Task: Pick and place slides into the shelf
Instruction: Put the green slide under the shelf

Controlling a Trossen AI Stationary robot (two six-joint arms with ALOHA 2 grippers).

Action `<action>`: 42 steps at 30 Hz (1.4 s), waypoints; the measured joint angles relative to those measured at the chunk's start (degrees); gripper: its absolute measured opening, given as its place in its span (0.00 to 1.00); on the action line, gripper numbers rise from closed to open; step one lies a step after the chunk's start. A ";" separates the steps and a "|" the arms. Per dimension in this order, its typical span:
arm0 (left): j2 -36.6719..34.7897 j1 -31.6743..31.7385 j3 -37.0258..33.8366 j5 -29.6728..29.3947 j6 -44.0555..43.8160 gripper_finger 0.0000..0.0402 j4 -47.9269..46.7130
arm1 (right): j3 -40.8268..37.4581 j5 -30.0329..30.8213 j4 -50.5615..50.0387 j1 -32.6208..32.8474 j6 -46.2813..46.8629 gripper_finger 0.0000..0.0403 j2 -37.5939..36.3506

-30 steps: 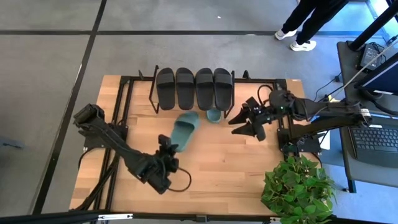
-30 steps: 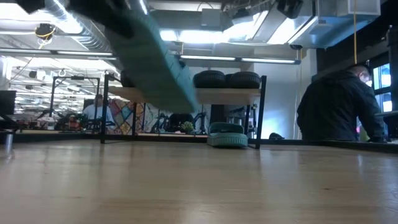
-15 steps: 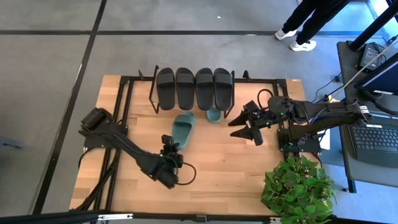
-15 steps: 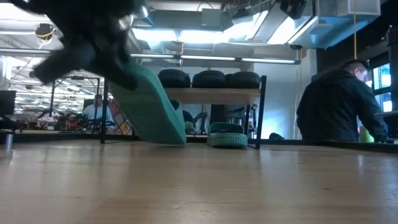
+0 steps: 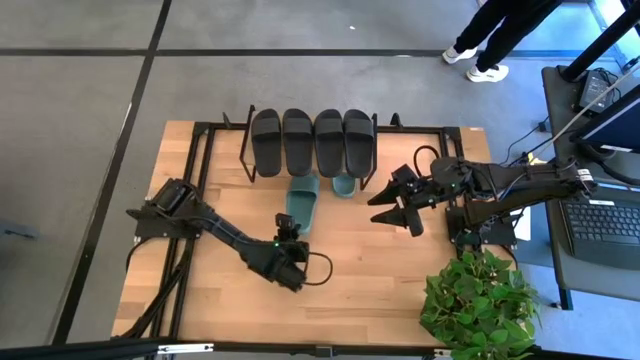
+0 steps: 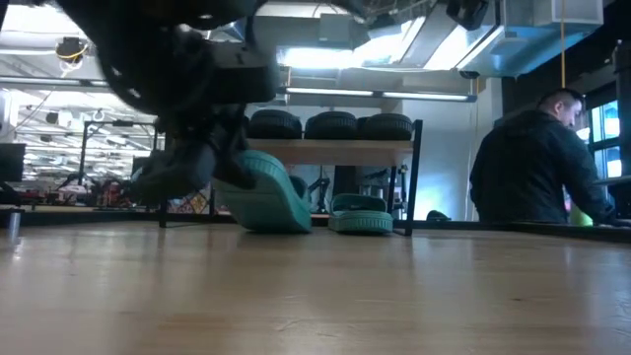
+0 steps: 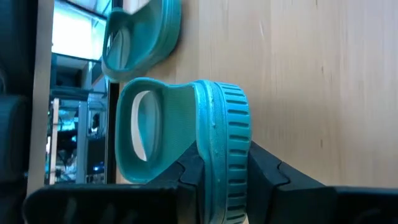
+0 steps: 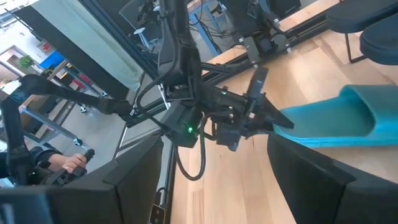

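Next, I let go of the green slide with my left gripper under the front edge of the shelf, close beside the other green slide (image 5: 312, 187).
My left gripper (image 5: 289, 233) is shut on a sage green slide (image 5: 300, 205) in front of the shelf (image 6: 335, 148), its toe toward the rack. In the low view this slide (image 6: 268, 192) slants, heel up and toe down by the table. A second green slide (image 5: 343, 185) lies sole-down on the table under the shelf, also seen in the low view (image 6: 360, 214). Several black slides (image 5: 313, 140) rest side by side on the shelf's plank. My right gripper (image 5: 380, 208) hangs open to the right of the green pair, touching nothing. My left gripper pinches the green slide's heel end (image 7: 229, 158) between its two fingers (image 7: 267, 177), one on the footbed and one under the ribbed sole. The fingers come from the table's near side, along the slide. The heel is raised; I cannot tell whether the toe (image 6: 288, 222) touches the table.
A potted plant (image 5: 480, 300) stands at the table's near right corner. Black frame rails (image 5: 200, 170) run along the table's left side. Bare wood (image 5: 360, 260) lies between the grippers and the near edge. A person (image 6: 532, 173) is beyond the table on the right.
My left gripper has moved toward the shelf and down, carrying the green slide. The slide was held high and steeply tilted; now it is lower and flatter, toe near the table, lined up straighter with the rack beside the other green slide.
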 joint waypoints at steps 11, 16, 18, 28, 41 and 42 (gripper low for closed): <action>0.05 7.45 0.00 1.37 8.01 0.16 7.32 | -0.01 -0.02 -3.09 0.52 0.06 0.72 0.02; 0.05 9.86 0.00 2.09 8.05 0.16 11.74 | -0.02 -0.02 -3.85 0.52 -0.03 0.72 0.04; 0.05 10.62 0.01 2.12 8.09 0.16 13.20 | -0.02 -0.02 -3.86 0.52 -0.07 0.72 0.04; 0.05 14.87 0.02 8.45 8.15 0.19 15.83 | -0.06 -0.04 -4.87 0.52 -1.17 0.72 0.04; 0.05 16.11 0.04 11.14 7.98 0.22 16.91 | -0.07 -0.04 -7.34 0.52 -1.12 0.72 0.04; 0.05 16.09 0.04 11.02 8.02 0.22 16.85 | -0.07 -0.04 -7.34 0.64 -1.12 0.72 0.04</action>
